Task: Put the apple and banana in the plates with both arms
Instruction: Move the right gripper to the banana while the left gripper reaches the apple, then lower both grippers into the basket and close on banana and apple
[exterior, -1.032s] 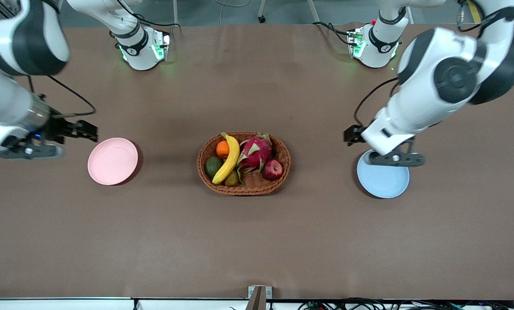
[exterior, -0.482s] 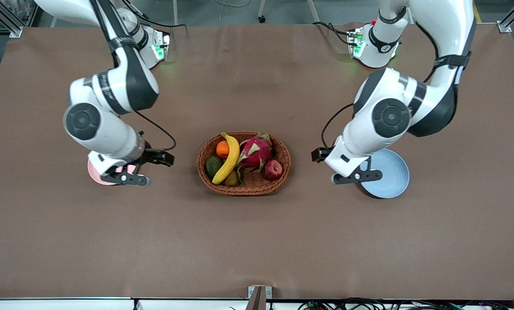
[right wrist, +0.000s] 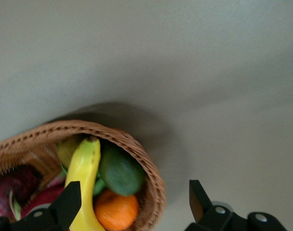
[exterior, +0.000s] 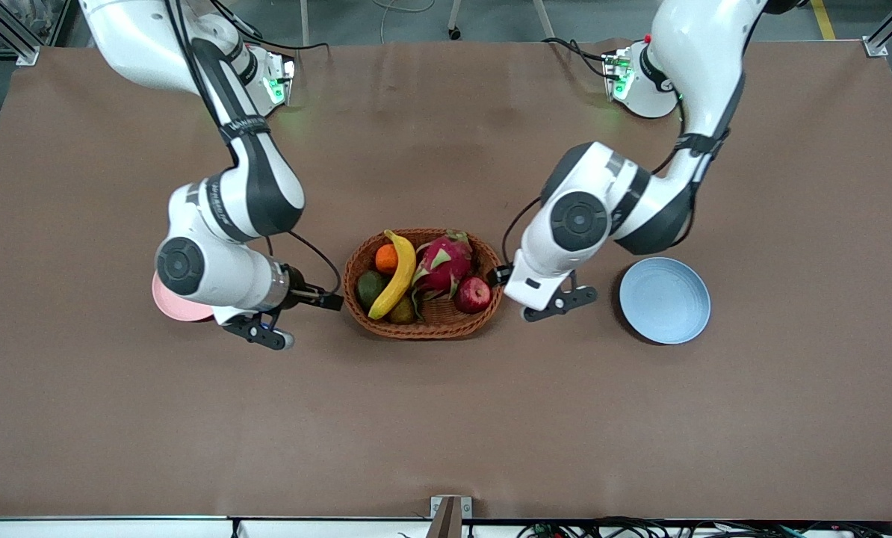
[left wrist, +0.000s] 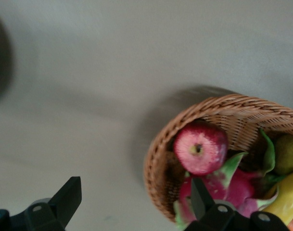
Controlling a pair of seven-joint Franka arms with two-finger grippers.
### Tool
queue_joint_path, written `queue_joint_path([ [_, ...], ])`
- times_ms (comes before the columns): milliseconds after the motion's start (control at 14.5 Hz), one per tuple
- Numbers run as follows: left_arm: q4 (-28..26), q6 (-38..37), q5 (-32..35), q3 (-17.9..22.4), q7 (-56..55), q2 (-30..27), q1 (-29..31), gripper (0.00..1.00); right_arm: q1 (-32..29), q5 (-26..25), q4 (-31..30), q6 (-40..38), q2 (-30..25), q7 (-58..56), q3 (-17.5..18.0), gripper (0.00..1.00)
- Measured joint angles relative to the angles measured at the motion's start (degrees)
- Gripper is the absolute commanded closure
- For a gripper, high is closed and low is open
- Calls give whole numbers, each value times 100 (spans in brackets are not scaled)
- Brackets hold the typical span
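Next, I move my right gripper over to the middle of the yellow banana [exterior: 403, 276] [right wrist: 83, 212], which is beside the orange in the basket, and close it there.
The dark red apple [exterior: 473, 294] and the yellow banana [exterior: 395, 275] lie in the brown woven basket [exterior: 423, 326] at mid-table. The pale pink plate [exterior: 169, 302] is mostly hidden under the right arm. The light blue plate [exterior: 664, 300] lies bare toward the left arm's end. My right gripper [exterior: 332, 301] is open and empty beside the basket's rim, near the banana [right wrist: 83, 178]. My left gripper [exterior: 500, 275] is open and empty at the basket's other rim, close to the apple [left wrist: 200, 147].
The basket also holds a pink dragon fruit [exterior: 444, 263], an orange [exterior: 386, 258], a green avocado [exterior: 370, 288] and a small brownish fruit [exterior: 402, 311]. Both arms' elbows hang over the table beside the basket.
Both arms have swung in from over the plates toward the basket. The blue plate is uncovered now. The fruit has not moved.
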Motion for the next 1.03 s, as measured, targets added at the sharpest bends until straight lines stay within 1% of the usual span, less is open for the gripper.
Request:
queue_joint_path([
  [275, 15, 668, -166, -1, -837, 358, -187, 0, 410, 10, 450, 190, 524, 1641, 8, 14],
  [344, 19, 844, -260, 2, -959, 426, -187, 0, 467, 10, 598, 190, 655, 1984, 9, 17],
  [413, 20, 1015, -349, 5, -1066, 487, -187, 0, 521, 11, 717, 198, 761, 2194, 10, 18],
  [482, 21, 1180, -416, 2, -1186, 544, -194, 0, 575, 16, 793, 243, 839, 2309, 11, 20],
  [619, 22, 1468, -471, 1, -1487, 665, -257, 0, 672, 27, 855, 364, 913, 2426, 11, 23],
  [757, 24, 1718, -473, -1, -1772, 783, -326, 0, 753, 36, 857, 379, 949, 2571, 12, 23],
  [1032, 26, 1820, -473, 0, -2041, 905, -374, 0, 891, 36, 857, 356, 1015, 2776, 12, 24],
])
